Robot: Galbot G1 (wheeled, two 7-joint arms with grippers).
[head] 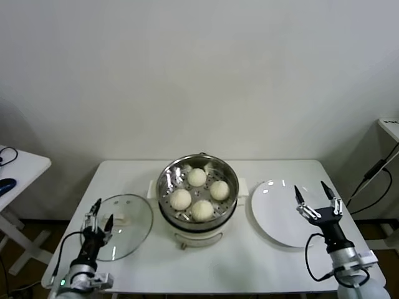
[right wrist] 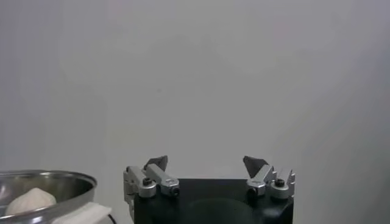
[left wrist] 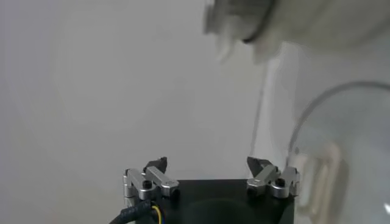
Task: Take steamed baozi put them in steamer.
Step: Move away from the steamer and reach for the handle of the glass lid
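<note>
The glass lid will lift along with its handle. So next, I should move my left gripper to the glass lid's cream-white handle (head: pixel 119 220) (left wrist: pixel 306 182) and close it there.
The steamer (head: pixel 164 187), a shiny steel pot on a cream-white base, stands at the table's middle. Several steamed baozi (head: pixel 197 177) rest on its perforated tray, cream-white and round. My left gripper (head: pixel 100 212) is open and empty near the front left, over the glass lid. My right gripper (head: pixel 317 195) is open and empty at the right, above the white plate. In the right wrist view the steamer's rim (right wrist: pixel 61 178) shows with one baozi (right wrist: pixel 30 199) inside, and that gripper (right wrist: pixel 206 162) stands wide open. The left wrist view shows its gripper (left wrist: pixel 208 164) open too.
A round glass lid (head: pixel 132 219) lies flat left of the steamer, its edge (left wrist: pixel 323 103) also in the left wrist view. A flat white plate (head: pixel 274 215) lies right of the steamer. A side table (head: pixel 25 165) stands at far left and cables (head: pixel 374 174) hang at far right.
</note>
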